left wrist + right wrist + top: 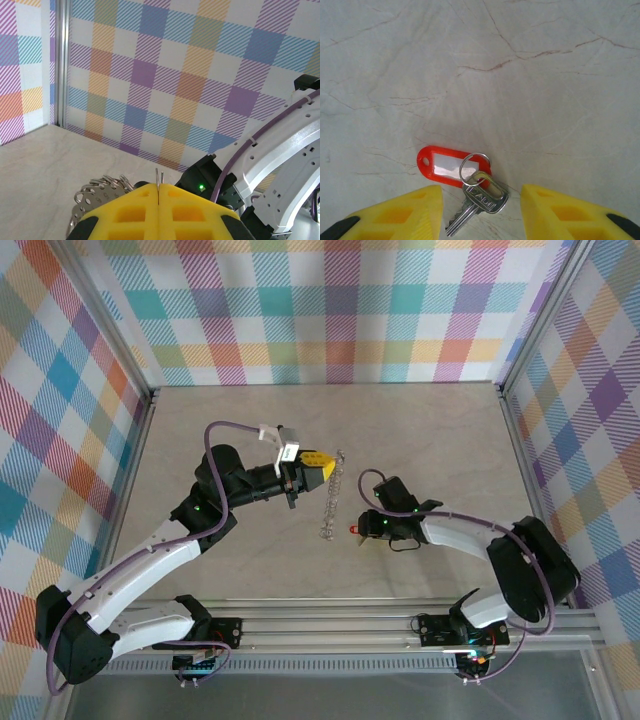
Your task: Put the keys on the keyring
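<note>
The fingers of my right gripper straddle the key's head, with the split ring just ahead. I should inch forward and pinch the split ring (475, 170) before I lift.
The keyring (330, 498) hangs edge-on in mid-table, a thin grey disc fringed with small metal rings. My left gripper (322, 471) is shut on its upper rim. In the left wrist view, two thin wires of the keyring (158, 175) stick up from the closed yellow fingers (125, 210), and its fringed rim curves away to the lower left. The keys (481, 199), one silver key on a small split ring with a red plastic tag (439, 164), lie flat on the table. My right gripper (480, 191) is open just above them, with a yellow finger on either side of the key. From above, the red tag (353, 530) shows at the right gripper's (363, 530) tip.
The marbled beige table (420, 430) stretches to checkered walls at the back and sides. An aluminium rail (330, 625) runs along the near edge. The right arm's black wrist and white link (280, 165) sit close behind the keyring in the left wrist view.
</note>
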Robot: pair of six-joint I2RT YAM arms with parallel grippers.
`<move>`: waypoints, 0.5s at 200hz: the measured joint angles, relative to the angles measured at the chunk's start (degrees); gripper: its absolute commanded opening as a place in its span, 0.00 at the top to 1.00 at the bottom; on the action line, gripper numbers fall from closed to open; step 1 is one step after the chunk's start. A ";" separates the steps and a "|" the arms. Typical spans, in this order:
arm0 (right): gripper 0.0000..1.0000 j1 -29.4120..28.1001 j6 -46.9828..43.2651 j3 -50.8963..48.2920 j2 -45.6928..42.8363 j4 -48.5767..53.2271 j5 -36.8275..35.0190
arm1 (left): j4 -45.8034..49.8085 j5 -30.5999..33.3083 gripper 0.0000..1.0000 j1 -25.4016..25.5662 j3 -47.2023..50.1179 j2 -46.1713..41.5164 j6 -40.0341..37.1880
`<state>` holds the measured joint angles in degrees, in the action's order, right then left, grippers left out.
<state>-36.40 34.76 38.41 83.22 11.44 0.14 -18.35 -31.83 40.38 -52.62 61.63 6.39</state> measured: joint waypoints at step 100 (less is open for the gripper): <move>0.67 -2.36 -1.40 4.61 5.27 1.70 -3.39 | 0.00 0.44 1.00 0.00 0.00 0.00 -0.04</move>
<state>-38.76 33.36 43.03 88.49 13.15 -3.25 -18.35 -31.40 40.38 -52.62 61.63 6.35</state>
